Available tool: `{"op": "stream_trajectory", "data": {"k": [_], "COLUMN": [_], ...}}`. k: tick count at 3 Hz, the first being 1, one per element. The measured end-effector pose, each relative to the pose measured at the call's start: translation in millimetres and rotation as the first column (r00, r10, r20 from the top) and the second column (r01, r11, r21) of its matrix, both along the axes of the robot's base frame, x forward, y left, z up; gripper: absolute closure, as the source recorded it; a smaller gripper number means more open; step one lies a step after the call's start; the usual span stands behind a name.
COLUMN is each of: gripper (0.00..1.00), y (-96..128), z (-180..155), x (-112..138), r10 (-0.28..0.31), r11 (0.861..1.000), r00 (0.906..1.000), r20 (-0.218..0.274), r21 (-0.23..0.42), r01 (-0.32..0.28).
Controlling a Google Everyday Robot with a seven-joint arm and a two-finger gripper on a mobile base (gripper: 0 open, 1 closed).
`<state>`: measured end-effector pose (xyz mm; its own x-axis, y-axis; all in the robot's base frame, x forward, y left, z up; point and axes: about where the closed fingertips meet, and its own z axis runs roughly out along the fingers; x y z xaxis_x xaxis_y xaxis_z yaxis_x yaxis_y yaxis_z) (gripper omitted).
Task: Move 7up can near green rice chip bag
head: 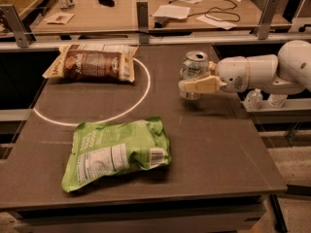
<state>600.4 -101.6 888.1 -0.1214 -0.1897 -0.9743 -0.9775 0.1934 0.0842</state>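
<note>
I should let go of the 7up can just behind the barcode end of the green rice chip bag (173, 115).
The 7up can (193, 64), small and silvery-green with a pull-tab top, is at the right middle of the dark table (218, 144). My gripper (192, 80) reaches in from the right on a white arm and is shut on the can; one cream finger (199, 85) lies across the can's front and the other is hidden behind it. The green rice chip bag (116, 152) lies flat at the front left with its white nutrition panel and barcode up, well apart from the can.
A brown-and-cream snack bag (92, 64) lies at the back left, on the edge of a white circle line (141, 98). Metal rail posts (142, 16) stand behind the table. Small bottles (252, 100) sit on a shelf to the right.
</note>
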Motion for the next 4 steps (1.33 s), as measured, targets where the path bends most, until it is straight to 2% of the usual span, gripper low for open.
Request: {"op": "stream_trajectory", "data": {"k": [2,4], "gripper": [1.0,1.0], "y": [7,38], "z": [2,11], "x": [-8,-49], "r10": [0.027,0.092], "r11": [1.0,0.996], "r00": [0.9996,0.9956], "r20": [0.0,-0.018], "r21": [-0.011,-0.007], "r01": [-0.027,-0.092]}}
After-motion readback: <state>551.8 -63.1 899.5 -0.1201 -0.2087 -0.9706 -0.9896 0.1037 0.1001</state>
